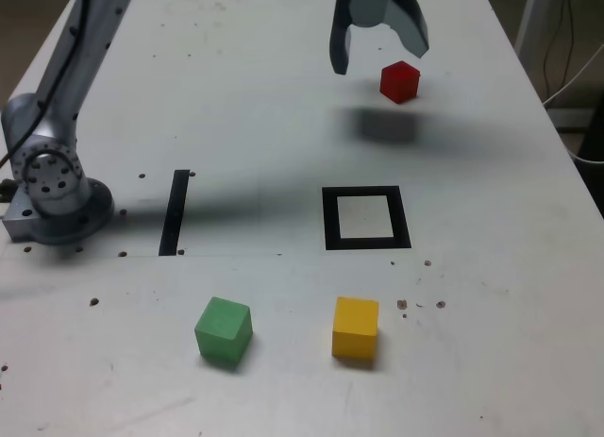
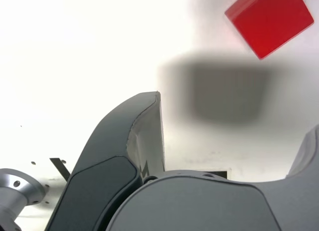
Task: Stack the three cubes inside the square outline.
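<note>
The robot's gripper will next move to the red cube at the back of the table and close on the red cube's opposite sides [image 1: 399,83] [image 2: 270,20].
A red cube [image 1: 399,81] [image 2: 269,20] rests on the white table at the back, toward the exterior view's right. Over the table just beside it, on the exterior view's left, hangs my gripper [image 1: 377,58] [image 2: 234,121], open, with nothing between its grey fingers [image 2: 144,136]. The black square outline [image 1: 365,217] with a pale centre lies at mid-table and holds nothing. Near the front stand a green cube [image 1: 224,330] and a yellow cube [image 1: 356,327], the yellow one on the exterior view's right of the green.
A thin black strip [image 1: 175,211] lies on the table at the exterior view's left of the outline. The arm's grey base [image 1: 52,187] stands at the table's left edge. Cables hang beyond the table's right edge [image 1: 566,69].
</note>
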`<state>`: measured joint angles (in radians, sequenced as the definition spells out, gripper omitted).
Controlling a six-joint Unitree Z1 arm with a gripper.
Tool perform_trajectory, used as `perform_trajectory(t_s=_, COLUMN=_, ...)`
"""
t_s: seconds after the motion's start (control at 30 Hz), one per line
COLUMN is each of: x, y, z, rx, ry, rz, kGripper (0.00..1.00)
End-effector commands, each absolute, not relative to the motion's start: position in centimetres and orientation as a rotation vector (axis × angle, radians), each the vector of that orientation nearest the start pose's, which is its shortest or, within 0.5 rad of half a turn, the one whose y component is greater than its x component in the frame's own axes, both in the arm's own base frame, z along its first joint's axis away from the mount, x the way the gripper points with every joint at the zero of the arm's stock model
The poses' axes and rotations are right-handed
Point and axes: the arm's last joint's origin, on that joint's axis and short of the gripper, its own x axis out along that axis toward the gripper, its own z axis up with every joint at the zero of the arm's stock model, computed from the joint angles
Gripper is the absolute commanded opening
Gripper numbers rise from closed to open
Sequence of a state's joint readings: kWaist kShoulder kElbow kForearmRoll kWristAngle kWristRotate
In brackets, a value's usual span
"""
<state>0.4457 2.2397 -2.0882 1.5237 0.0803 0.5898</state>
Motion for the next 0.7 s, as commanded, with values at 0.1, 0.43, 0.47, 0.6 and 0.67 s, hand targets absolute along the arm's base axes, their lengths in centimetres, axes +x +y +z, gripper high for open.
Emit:
perform_trajectory(t_s=0.1, x=39.7, y=20.0, z=28.4, rx=0.171, ry=1.683, rz=-0.135, kGripper=0.99)
perform_trajectory(t_s=0.43, x=41.5, y=22.0, z=27.4, rx=0.21, ry=1.661, rz=-0.168, kGripper=0.99)
perform_trajectory(t_s=0.47, x=41.6, y=22.2, z=27.2, rx=0.212, ry=1.66, rz=-0.168, kGripper=0.99)
perform_trajectory(t_s=0.6, x=41.9, y=23.4, z=26.7, rx=0.222, ry=1.654, rz=-0.166, kGripper=1.0)
perform_trajectory(t_s=0.67, x=41.9, y=23.9, z=26.5, rx=0.226, ry=1.65, rz=-0.167, kGripper=1.0)
